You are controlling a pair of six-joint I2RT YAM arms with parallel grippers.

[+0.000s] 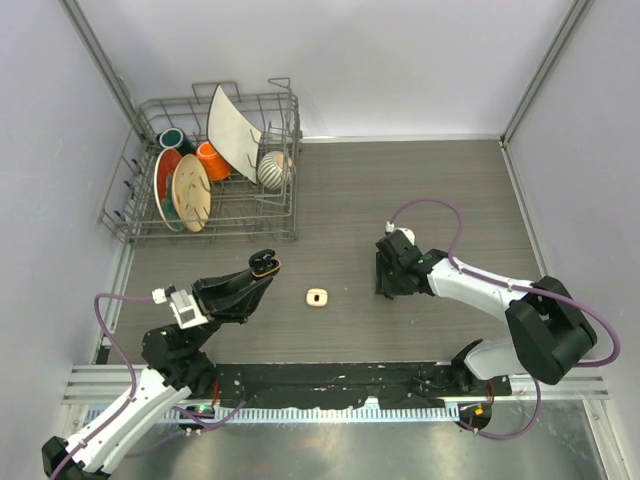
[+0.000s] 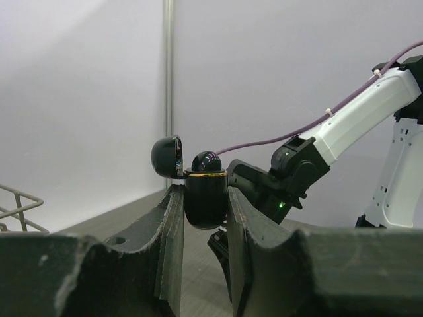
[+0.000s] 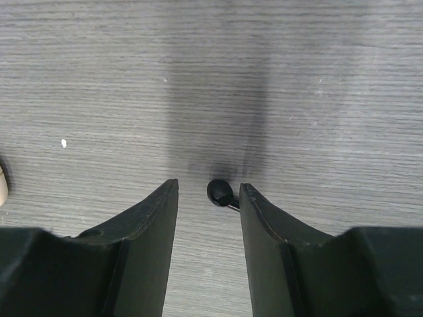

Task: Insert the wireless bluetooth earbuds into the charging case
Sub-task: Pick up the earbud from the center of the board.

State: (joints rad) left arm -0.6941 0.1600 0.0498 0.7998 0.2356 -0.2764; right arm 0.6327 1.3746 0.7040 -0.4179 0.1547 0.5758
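Observation:
I need to push the loose earbud toward the white case next, as its stem lies crosswise at my right gripper's finger, and then grip the earbud's head (image 3: 219, 191) with the stem free of both fingers.
My left gripper (image 1: 258, 272) is shut on a black charging case (image 2: 205, 198) and holds it above the table; the case also shows in the top view (image 1: 265, 263). Its lid (image 2: 166, 156) stands open, and a glossy black earbud (image 2: 206, 161) sits in the top. My right gripper (image 3: 209, 185) is open and points down at the table. A second black earbud (image 3: 220, 192) lies on the wood between its fingers, close to the right finger (image 3: 264, 224). From above the right gripper (image 1: 384, 278) is right of centre. The cream-white earbuds are not discernible.
A small cream-white case (image 1: 317, 296) lies on the table between the two grippers; its edge shows in the right wrist view (image 3: 2, 186). A wire dish rack (image 1: 289, 215) with plates and cups stands at the back left.

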